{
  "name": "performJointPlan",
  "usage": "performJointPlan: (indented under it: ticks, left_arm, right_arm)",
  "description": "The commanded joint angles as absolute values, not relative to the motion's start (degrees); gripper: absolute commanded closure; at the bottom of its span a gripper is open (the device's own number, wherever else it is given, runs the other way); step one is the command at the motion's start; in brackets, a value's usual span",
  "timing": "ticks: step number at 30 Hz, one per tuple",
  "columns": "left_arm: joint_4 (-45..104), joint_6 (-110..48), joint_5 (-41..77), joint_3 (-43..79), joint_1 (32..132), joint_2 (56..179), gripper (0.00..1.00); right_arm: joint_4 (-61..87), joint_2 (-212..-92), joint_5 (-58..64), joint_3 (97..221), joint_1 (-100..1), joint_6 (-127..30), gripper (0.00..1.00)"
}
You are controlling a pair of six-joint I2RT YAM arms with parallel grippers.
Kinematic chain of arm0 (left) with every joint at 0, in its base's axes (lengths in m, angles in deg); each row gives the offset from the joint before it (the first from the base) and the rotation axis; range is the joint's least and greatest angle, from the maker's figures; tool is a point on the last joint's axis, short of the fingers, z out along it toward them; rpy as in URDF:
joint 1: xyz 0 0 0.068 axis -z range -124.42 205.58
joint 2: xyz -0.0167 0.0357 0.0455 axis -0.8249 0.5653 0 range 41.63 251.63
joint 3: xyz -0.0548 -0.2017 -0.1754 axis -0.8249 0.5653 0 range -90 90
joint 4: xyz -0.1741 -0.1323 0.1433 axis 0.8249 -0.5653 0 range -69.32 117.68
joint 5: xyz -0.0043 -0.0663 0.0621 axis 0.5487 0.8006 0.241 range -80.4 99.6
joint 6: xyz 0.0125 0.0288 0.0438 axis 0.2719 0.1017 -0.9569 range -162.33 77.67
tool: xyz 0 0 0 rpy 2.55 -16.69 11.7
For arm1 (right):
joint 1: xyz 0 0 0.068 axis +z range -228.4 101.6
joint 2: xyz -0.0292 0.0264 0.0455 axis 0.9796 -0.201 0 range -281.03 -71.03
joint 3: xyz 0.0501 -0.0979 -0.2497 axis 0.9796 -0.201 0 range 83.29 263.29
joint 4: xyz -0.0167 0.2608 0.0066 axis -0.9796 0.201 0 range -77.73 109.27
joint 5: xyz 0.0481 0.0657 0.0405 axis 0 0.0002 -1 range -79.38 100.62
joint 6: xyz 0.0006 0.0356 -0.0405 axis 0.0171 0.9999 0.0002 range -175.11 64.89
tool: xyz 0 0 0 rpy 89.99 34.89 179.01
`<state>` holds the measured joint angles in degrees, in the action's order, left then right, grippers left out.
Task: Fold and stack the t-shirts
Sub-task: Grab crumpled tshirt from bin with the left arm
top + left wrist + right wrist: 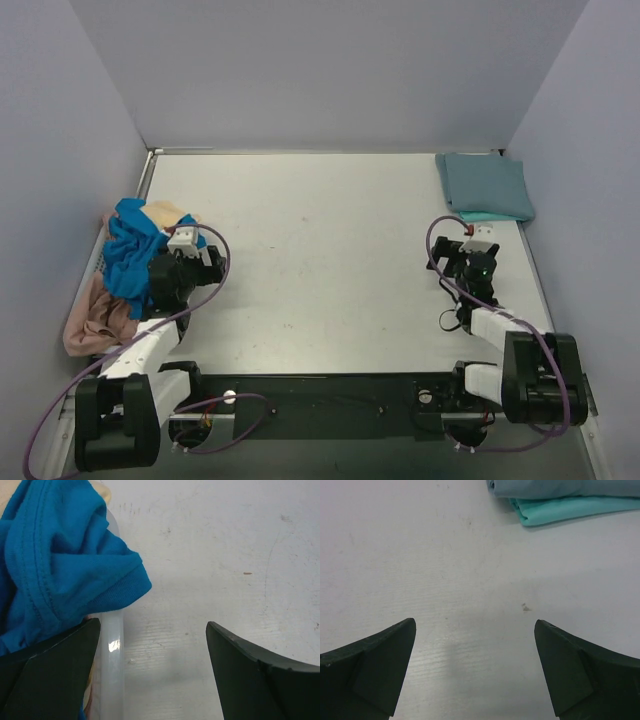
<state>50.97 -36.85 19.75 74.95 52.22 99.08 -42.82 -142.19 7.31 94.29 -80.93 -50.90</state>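
Observation:
The bright blue t-shirt's far part [148, 237] is beside the pale yellow-orange shirt in the basket. My left gripper moves there next and closes on it.
A bright blue t-shirt [130, 258] lies crumpled on a pile at the table's left edge, over a pale yellow-orange shirt [165, 214] and a dusty pink shirt [92, 322]. In the left wrist view the blue shirt [55, 560] hangs over the basket rim [112, 645], touching the left finger. My left gripper [192, 250] is open and empty beside the pile. A folded dull teal shirt [486, 186] lies at the far right corner; the right wrist view shows it [565, 495] with a lighter teal layer underneath. My right gripper [478, 238] is open and empty, just short of that stack.
The pile sits in a basket at the left wall [108, 262]. Pale walls enclose the table on three sides. The white tabletop [330, 260] stretches between the two arms. Purple cables loop from both arms.

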Motion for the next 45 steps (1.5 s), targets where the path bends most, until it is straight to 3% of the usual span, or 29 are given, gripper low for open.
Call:
performJointPlan:
  ticks: [1, 8, 13, 16, 19, 23, 27, 32, 33, 35, 37, 45]
  left_arm:
    - [35.1, -42.0, 28.1, 67.3, 52.7, 97.1, 0.03]
    - [6.7, -52.4, 42.8, 44.9, 52.5, 96.8, 0.03]
    - [-10.6, -54.2, 22.8, 25.1, 52.4, 106.7, 0.08]
    - [-27.0, -58.5, 18.0, 14.1, 51.9, 116.5, 0.21]
    - [-34.4, -61.5, 12.8, 6.5, 49.0, 121.1, 0.23]
    - [-37.1, -64.0, 11.5, 5.9, 40.7, 127.0, 0.21]
    - [-36.7, -65.4, 17.9, 8.9, 40.8, 128.6, 0.20]
    - [-28.5, -65.0, 12.9, 12.4, 40.8, 132.9, 0.21]
    - [-27.1, -64.8, 14.2, 12.6, 40.7, 133.3, 0.24]
    - [-26.6, -64.7, 20.0, 12.6, 40.8, 132.3, 0.47]
    - [-26.5, -63.5, 22.9, 11.6, 40.8, 130.3, 0.97]
    - [-27.2, -62.9, 28.0, -1.5, 41.2, 114.9, 1.00]
  right_arm:
    - [-34.0, -132.3, 6.6, 99.9, -80.5, -51.6, 0.00]
    - [-14.0, -121.1, 4.5, 114.5, -82.4, -43.5, 0.00]
    - [-5.9, -118.5, -12.1, 122.8, -84.1, -41.1, 0.00]
    - [0.3, -120.2, -19.3, 126.3, -84.3, -42.9, 0.00]
    - [6.7, -121.8, -20.4, 129.3, -82.0, -47.2, 0.01]
    - [8.7, -123.4, -20.4, 131.0, -79.7, -49.0, 0.02]
    - [16.0, -126.5, -20.1, 135.8, -77.3, -51.1, 0.05]
    - [15.5, -124.9, -20.5, 135.1, -75.7, -49.8, 0.06]
    - [15.2, -124.3, -20.4, 134.5, -75.6, -49.6, 0.05]
    - [14.8, -122.7, -19.4, 132.9, -75.6, -49.4, 0.06]
    - [15.9, -121.0, -18.2, 131.9, -75.5, -49.7, 0.05]
    - [19.5, -116.5, -17.4, 132.2, -75.5, -50.0, 0.06]
